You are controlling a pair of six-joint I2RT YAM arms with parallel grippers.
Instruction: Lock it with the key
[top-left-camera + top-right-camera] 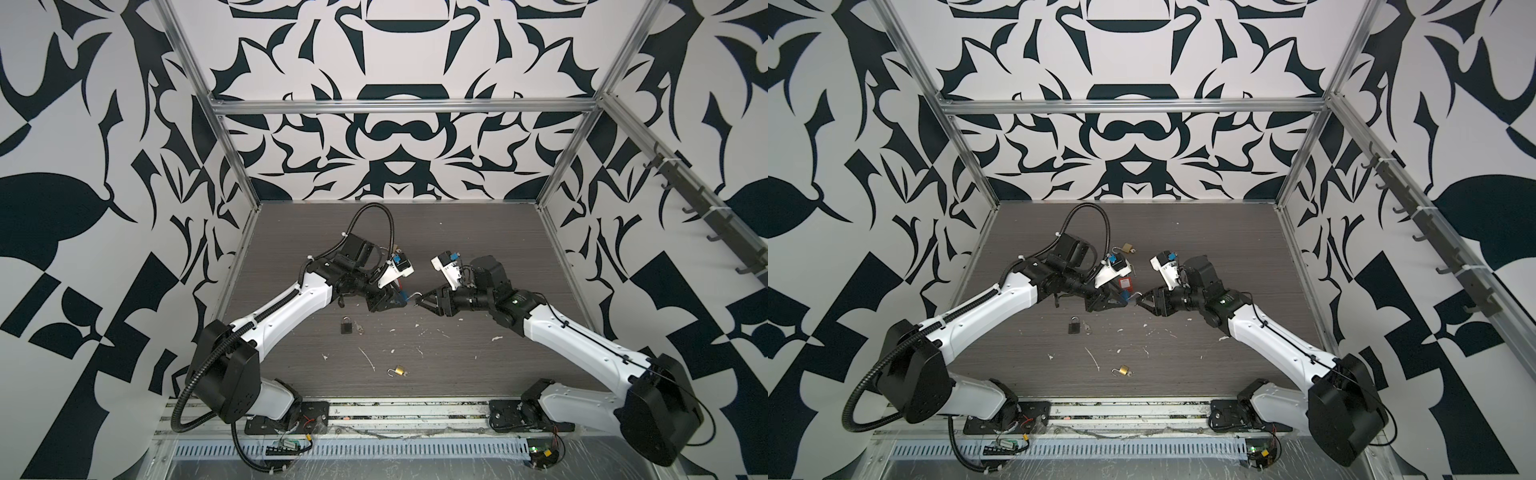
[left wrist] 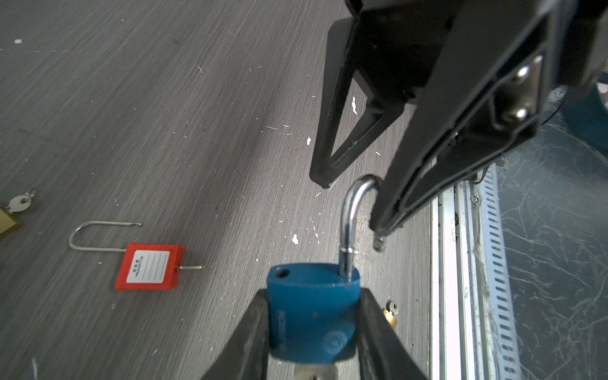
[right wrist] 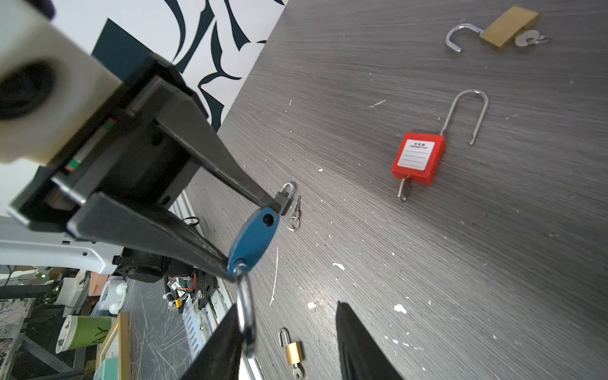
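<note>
The shackle's loose end hangs away from the blue padlock's hole, so the robot's right gripper needs to pinch the shackle's bend (image 2: 359,183) and swing the loose end over.
My left gripper (image 2: 314,296) is shut on the body of a blue padlock (image 2: 312,316), held above the table in both top views (image 1: 402,296) (image 1: 1124,296). The padlock's silver shackle (image 2: 348,217) is swung open, and its free end hangs clear of the empty hole in the body. A silver key head (image 2: 316,373) shows under the body. My right gripper (image 3: 288,306) faces it, open. One of its fingers rests against the shackle (image 3: 245,302); the other stands well apart.
On the table lie a red padlock (image 3: 418,158) with a long open shackle, a small black padlock (image 1: 346,326) with keys beside it, a brass padlock (image 1: 400,370) near the front, and another brass padlock (image 1: 1126,248) at the back. White flecks dot the table.
</note>
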